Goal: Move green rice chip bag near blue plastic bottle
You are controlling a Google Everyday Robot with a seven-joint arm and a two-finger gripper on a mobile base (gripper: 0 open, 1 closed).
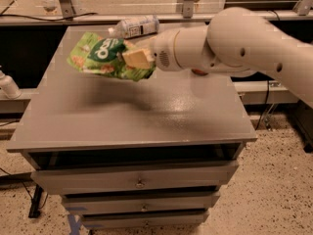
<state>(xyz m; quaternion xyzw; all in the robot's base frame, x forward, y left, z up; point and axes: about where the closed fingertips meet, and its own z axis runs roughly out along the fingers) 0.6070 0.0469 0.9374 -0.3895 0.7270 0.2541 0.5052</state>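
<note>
My gripper is to set the green rice chip bag down a short way in front of the blue plastic bottle (126,40), close to it.
The green rice chip bag (105,58) hangs in the air above the grey cabinet top, held at its right end by my gripper (138,58), whose fingers are shut on it. The bag is tilted, with its dark green logo facing up. The blue plastic bottle (135,27) lies on its side at the back edge of the top, just behind and to the right of the bag. My arm (234,43) reaches in from the right.
The grey cabinet top (132,111) sits over several drawers (137,180). A red can (198,72) is mostly hidden behind my arm. A metal rail and posts (186,4) run along the back. A white bottle (9,87) stands at the far left.
</note>
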